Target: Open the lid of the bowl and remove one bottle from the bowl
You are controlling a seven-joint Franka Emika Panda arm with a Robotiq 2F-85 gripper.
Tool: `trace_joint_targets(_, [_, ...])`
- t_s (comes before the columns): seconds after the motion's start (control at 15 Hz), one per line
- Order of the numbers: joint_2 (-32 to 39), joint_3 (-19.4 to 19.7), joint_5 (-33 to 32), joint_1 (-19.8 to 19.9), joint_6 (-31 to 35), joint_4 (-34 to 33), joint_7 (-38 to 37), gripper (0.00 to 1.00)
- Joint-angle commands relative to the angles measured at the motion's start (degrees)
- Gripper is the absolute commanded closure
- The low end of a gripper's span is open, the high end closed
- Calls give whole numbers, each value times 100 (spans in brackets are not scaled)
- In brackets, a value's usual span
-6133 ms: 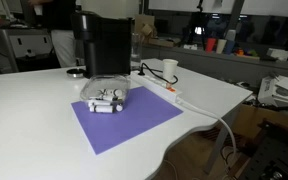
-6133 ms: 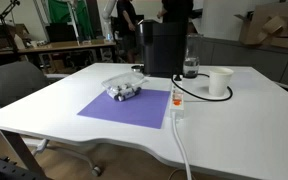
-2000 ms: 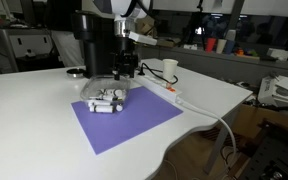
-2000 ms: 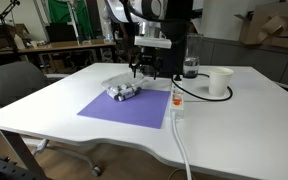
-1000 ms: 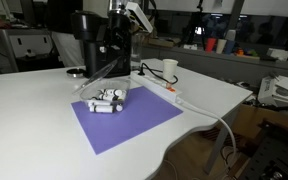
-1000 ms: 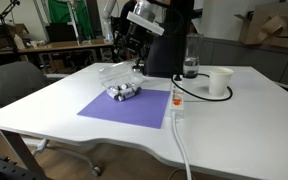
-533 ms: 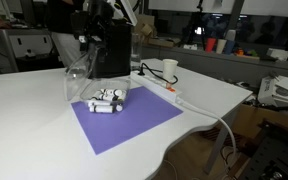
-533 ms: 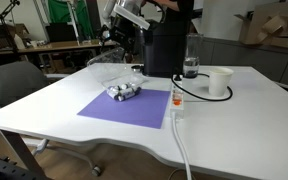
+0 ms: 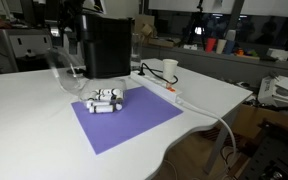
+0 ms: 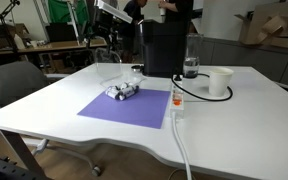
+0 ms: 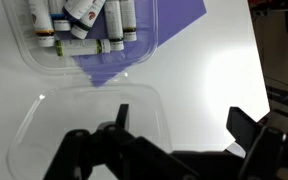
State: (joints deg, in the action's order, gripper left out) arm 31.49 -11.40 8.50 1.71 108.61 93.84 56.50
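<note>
My gripper is going to the clear bowl next, to close on a small white bottle in the middle of the pile [image 9: 107,94] [image 11: 85,12].
The clear bowl [image 9: 107,100] [image 10: 124,90] stands uncovered on the purple mat [image 9: 124,125] and holds several small white bottles [image 11: 84,15]. The see-through lid [image 9: 64,65] stands open at the edge of the bowl, over bare white table. In the wrist view the lid [image 11: 84,125] lies under my gripper [image 11: 184,120], with the bowl [image 11: 79,40] at the top edge. One finger [image 11: 122,115] shows inside the lid's outline and the other finger [image 11: 246,125] stands well clear of its edge. The jaws stand wide apart.
A black coffee machine [image 9: 106,45] [image 10: 164,45] stands right behind the mat. A white paper cup [image 9: 169,70] [image 10: 220,82] and a white power strip [image 9: 169,92] [image 10: 176,100] with its cable lie beside it. A chair [image 10: 14,85] stands at the table's edge.
The lid now stands open at the bowl's edge, and my gripper has come down and sideways with open, empty jaws. The bowl and bottles have not moved.
</note>
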Motion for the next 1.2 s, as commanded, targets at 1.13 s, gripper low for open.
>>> trace_joint_targets(1.13, [-249, 1295, -2522, -767, 1905, 1467, -4347, 0])
